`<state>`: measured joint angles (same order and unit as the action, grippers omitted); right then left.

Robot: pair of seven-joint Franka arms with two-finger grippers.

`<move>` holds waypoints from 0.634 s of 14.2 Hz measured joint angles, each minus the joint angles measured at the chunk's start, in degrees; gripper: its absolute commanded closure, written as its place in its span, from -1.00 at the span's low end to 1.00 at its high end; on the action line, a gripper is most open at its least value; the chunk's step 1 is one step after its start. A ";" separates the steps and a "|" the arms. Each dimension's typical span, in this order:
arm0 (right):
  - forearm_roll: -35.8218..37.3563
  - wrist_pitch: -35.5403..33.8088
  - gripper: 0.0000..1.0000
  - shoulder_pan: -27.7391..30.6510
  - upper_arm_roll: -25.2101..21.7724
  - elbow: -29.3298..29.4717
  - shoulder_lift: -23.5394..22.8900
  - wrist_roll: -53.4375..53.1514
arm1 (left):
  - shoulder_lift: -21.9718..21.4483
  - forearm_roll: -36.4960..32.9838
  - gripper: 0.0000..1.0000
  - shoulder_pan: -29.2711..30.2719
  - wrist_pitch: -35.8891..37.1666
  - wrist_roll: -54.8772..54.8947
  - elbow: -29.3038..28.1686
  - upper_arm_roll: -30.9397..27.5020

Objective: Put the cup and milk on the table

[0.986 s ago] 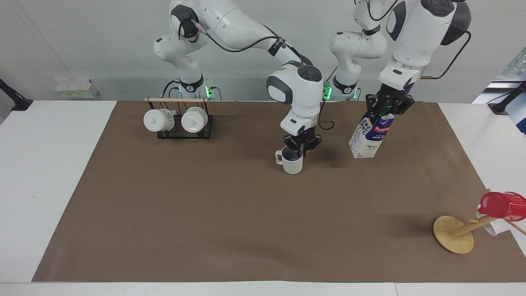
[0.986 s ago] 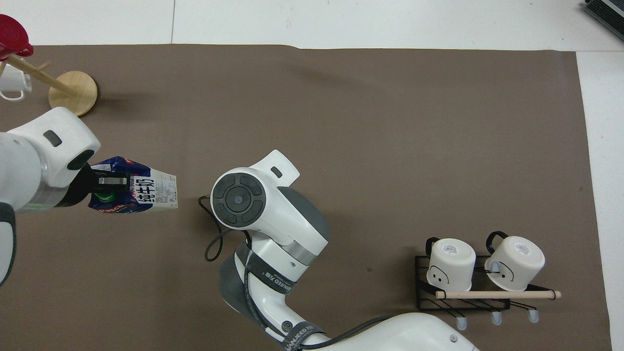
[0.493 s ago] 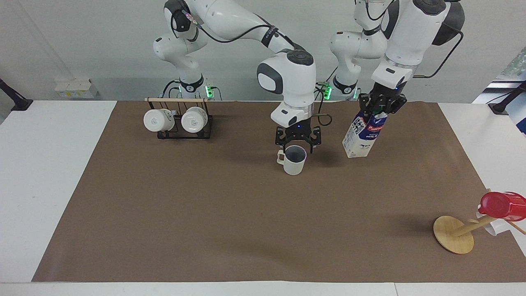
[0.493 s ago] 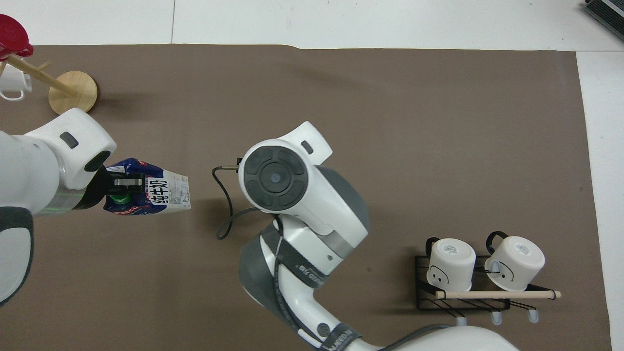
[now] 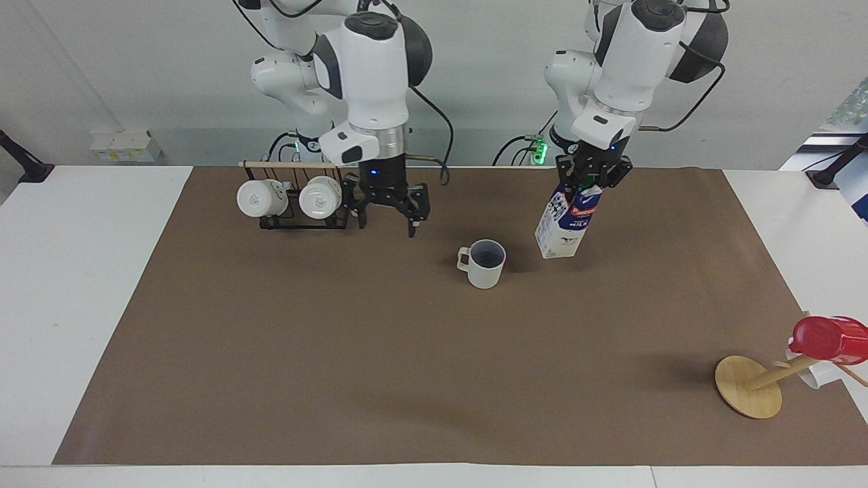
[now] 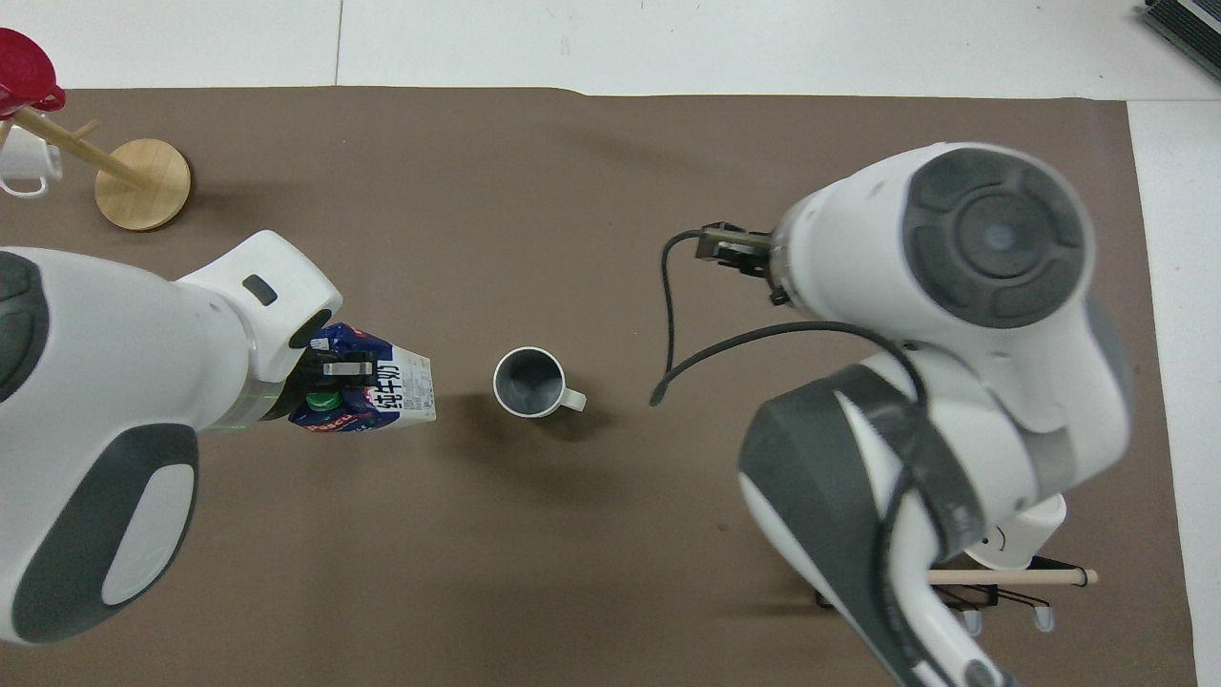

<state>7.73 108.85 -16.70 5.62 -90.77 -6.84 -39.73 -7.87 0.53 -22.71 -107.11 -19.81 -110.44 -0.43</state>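
The robot's left gripper will set the milk carton, now held tilted beside the cup, down on the brown sheet point(image 6: 446, 393) beside the off-white cup, opposite the cup's handle.
The off-white cup point(image 5: 483, 263) stands upright and free on the brown sheet point(image 5: 339, 352) of the white table point(image 5: 81, 271); it also shows in the overhead view point(image 6: 527, 382). My right gripper point(image 5: 386, 227) is open and empty, raised over the sheet beside the cup rack, apart from the cup. My left gripper point(image 5: 591, 177) is shut on the top of the milk carton point(image 5: 567, 220), which hangs tilted beside the cup toward the left arm's end. Its base is above the sheet; I cannot tell how far. The carton point(image 6: 382, 391) also shows from overhead.
A black wire rack point(image 5: 291, 200) holding two glossy white cups stands near the robots toward the right arm's end. An upright wooden stand point(image 5: 748, 386) with a red cup point(image 5: 831, 339) stands farther out at the left arm's end.
My right gripper let go of the cup, rose and swung away toward the rack. My left gripper carried the milk closer to the cup.
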 measured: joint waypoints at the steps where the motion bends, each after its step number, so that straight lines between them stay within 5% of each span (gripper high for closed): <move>1: -1.32 -2.36 -1.00 2.92 -0.04 -0.11 1.53 3.30 | 0.96 0.00 0.27 -0.54 -1.16 -0.72 -0.19 0.00; 5: -5.79 -9.42 -1.00 12.95 -0.14 -0.54 6.41 16.31 | 4.76 0.00 0.30 -1.34 -6.51 -1.63 -2.18 0.00; 9: -6.12 -10.70 -1.00 15.04 -0.13 -1.16 6.87 21.32 | 5.63 -0.23 0.30 -1.56 -9.73 -1.82 -5.07 -0.11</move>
<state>1.61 98.15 -1.66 5.49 -91.93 0.03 -18.41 -2.24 0.31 -24.27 -116.84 -21.63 -115.51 -0.54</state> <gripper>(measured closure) 0.000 0.608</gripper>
